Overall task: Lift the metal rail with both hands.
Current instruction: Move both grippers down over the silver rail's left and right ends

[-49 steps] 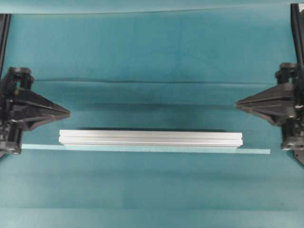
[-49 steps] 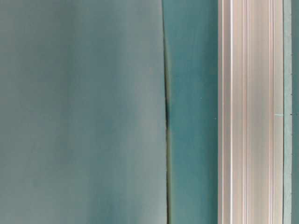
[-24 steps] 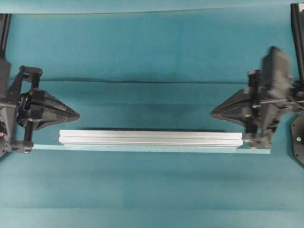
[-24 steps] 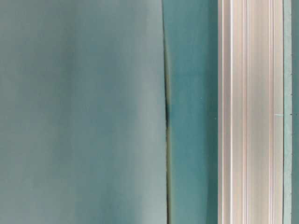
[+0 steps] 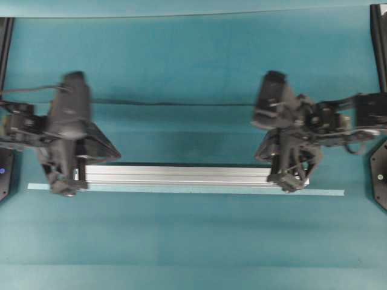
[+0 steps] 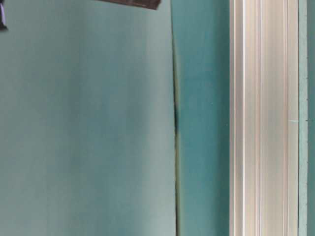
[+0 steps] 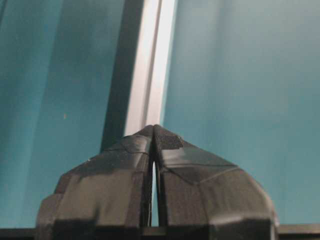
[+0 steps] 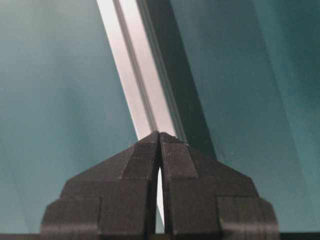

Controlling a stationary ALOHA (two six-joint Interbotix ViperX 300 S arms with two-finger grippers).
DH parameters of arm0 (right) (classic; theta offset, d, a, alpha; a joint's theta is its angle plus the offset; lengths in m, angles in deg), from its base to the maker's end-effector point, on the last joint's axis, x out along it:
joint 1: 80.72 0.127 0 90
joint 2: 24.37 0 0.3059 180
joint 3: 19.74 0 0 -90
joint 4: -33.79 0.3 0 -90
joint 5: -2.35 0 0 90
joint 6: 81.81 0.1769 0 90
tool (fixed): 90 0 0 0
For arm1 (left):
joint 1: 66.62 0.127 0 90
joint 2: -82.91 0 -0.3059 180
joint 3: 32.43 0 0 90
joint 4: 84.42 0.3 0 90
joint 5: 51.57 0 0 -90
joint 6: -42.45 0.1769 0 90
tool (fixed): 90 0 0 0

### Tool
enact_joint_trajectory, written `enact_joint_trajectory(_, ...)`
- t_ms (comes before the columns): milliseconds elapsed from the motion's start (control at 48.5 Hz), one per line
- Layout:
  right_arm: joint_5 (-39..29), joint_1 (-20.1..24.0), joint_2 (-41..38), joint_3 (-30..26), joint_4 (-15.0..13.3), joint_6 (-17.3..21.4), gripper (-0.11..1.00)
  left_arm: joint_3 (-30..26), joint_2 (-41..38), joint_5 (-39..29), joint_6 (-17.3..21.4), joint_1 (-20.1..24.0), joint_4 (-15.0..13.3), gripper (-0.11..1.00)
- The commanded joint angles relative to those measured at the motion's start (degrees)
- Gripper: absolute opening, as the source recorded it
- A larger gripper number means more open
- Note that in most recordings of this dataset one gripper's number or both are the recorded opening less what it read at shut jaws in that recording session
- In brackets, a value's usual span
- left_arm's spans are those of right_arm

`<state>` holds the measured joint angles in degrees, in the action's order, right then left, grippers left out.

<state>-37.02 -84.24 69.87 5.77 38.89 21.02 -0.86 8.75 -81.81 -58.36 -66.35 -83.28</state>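
Note:
The robot's left gripper will close on the metal rail across its long sides (image 5: pixel 145 174), partway between the middle of the rail and the rail's end under that gripper.
The metal rail (image 5: pixel 181 175) lies flat on the teal cloth as a long silver grooved bar; it also shows as a vertical band (image 6: pixel 263 118) in the table-level view. My left gripper (image 5: pixel 112 158) hangs over the rail's left end, shut, with nothing between its fingers. In the left wrist view its tips (image 7: pixel 153 127) meet just in front of the rail (image 7: pixel 152 60). My right gripper (image 5: pixel 259 156) hangs over the right end, also shut and empty. Its tips (image 8: pixel 159 134) sit over the rail (image 8: pixel 132 70). Neither gripper touches the rail.
A thin pale-teal strip (image 5: pixel 181 191) lies along the rail's near side and reaches past both ends. A fold runs across the cloth (image 5: pixel 181 104) behind the rail. A dark piece of an arm (image 6: pixel 130 3) shows at the table-level view's top edge.
Both arms have swung inward from the table's sides and tilted down over the rail's ends. Both grippers stayed shut. The rail has not moved.

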Motion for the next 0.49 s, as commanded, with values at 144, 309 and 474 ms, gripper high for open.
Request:
enact_joint_trajectory(144,-4.5,0.1,-4.4,-4.1,-0.6,-1.0,0.02,-5.7,-4.7,-5.8,0.5,0.0,0.2,-0.01)
enact_joint_trajectory(309,-9.5,0.7,-6.5,-6.5,-0.6,-4.8,0.02,-6.9,-6.9,-9.6,1.0,0.0,0.2,-0.01)
enact_joint_trajectory(474,-11.2,0.7,-7.6,-7.5,-0.4,-10.1,0.02,-8.2,-8.7,-11.5,1.9,0.1,0.4,0.02)
